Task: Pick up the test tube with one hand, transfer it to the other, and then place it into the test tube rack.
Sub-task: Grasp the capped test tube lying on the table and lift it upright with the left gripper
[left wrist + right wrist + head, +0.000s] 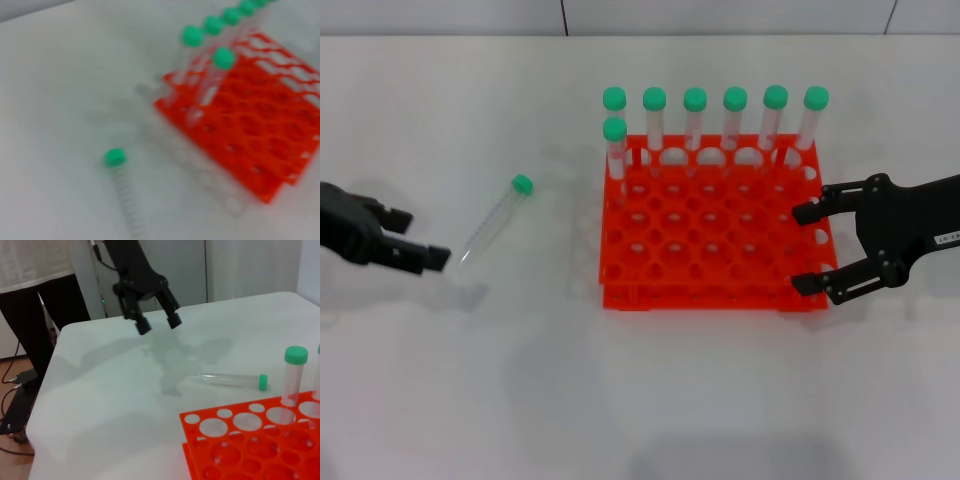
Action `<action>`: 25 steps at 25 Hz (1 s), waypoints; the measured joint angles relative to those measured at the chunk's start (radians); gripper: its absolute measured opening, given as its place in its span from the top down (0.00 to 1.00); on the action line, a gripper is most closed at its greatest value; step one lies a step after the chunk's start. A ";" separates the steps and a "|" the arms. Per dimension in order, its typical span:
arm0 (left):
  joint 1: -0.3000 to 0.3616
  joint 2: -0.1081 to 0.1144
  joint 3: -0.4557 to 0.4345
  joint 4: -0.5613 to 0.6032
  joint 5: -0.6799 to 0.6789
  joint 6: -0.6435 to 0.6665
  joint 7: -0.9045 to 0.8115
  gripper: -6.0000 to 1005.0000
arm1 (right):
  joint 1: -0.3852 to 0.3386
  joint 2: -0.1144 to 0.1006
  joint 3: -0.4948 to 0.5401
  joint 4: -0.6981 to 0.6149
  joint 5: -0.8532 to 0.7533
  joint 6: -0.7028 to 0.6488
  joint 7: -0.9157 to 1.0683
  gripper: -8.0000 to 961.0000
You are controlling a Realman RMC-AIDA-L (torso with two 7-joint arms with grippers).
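The robot's left gripper should next grab the lying test tube by its lower body [475, 243], just above its pointed end and far from its green cap.
The test tube [492, 228], clear with a green cap, lies on the white table left of the orange-red rack [720, 262]. My left gripper [418, 238] is open and empty, just left of the tube's pointed tip and apart from it. My right gripper [805, 248] is open and empty at the rack's right edge. The left wrist view shows the lying tube [125, 195] and the rack [260, 135]. The right wrist view shows the tube [227, 379], the rack [250, 450] and the left gripper [158, 323] open above the table.
Several green-capped tubes [695, 115] stand upright in the rack's back rows. A person [35, 270] stands beyond the table's far edge in the right wrist view, with cables on the floor.
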 joint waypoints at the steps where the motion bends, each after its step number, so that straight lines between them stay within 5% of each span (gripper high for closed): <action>1: -0.007 -0.001 0.000 -0.001 0.021 -0.020 -0.025 0.16 | 0.000 0.001 0.000 0.000 0.000 0.001 -0.002 0.09; 16: -0.173 -0.009 0.066 -0.284 0.276 -0.269 -0.193 0.16 | 0.005 0.014 0.000 0.001 -0.004 0.007 -0.024 0.09; 25: -0.197 -0.026 0.095 -0.331 0.309 -0.328 -0.237 0.16 | 0.036 0.028 -0.003 0.007 -0.007 0.022 -0.028 0.09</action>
